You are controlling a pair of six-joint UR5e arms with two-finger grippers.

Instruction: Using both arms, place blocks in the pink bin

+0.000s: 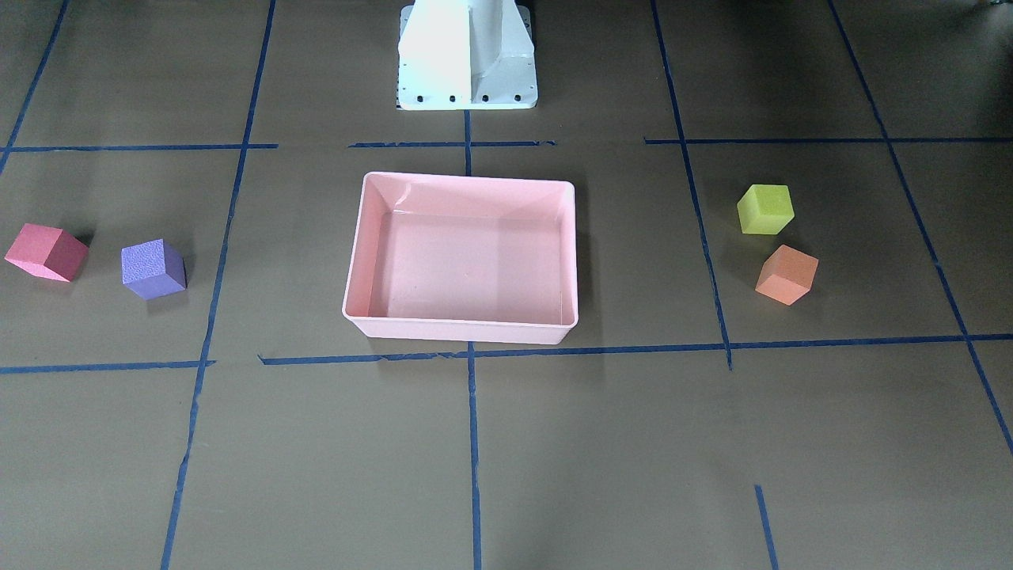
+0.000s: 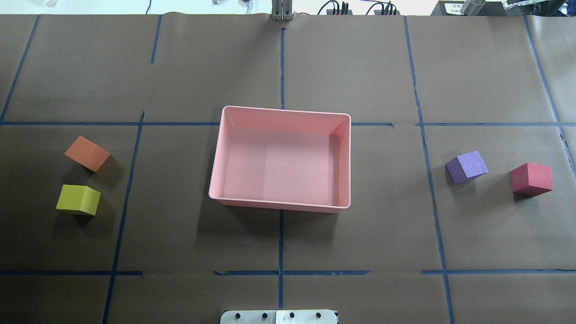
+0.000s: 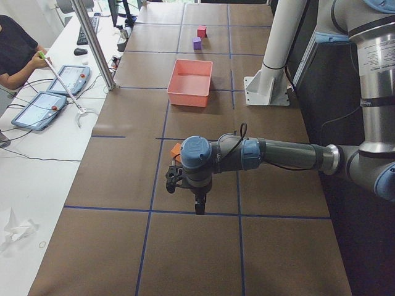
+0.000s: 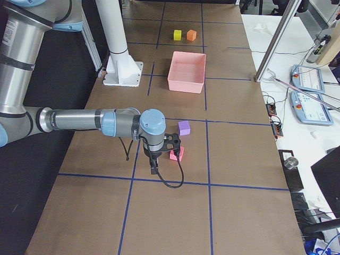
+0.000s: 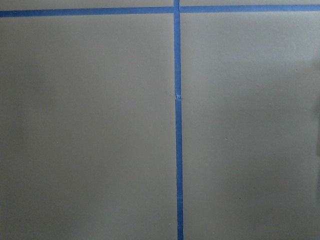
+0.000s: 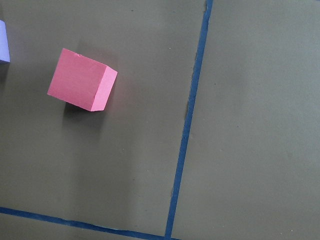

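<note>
The red-pink block is next to the purple block. My right gripper needs to go there next and close on the red-pink block's opposite sides (image 1: 51, 248) (image 6: 83, 80).
The pink bin (image 2: 283, 109) stands empty at the table's middle. The orange block (image 2: 87, 153) and yellow-green block (image 2: 78, 199) lie on its right, the purple block (image 2: 466, 167) and red-pink block (image 2: 532, 178) on its left. My left gripper (image 3: 176, 180) shows only in the exterior left view, hanging above the table beside the orange block (image 3: 176, 150). My right gripper (image 4: 171, 142) shows only in the exterior right view, above the red-pink block (image 4: 178, 154). I cannot tell whether either is open or shut. The right wrist view shows the red-pink block (image 6: 82, 80) below.
The white pedestal base (image 1: 467, 55) stands behind the bin. Blue tape lines (image 5: 177, 125) cross the brown paper table cover. An operator (image 3: 15, 52) and tablets (image 3: 37, 108) are at a side desk alongside the table's long edge.
</note>
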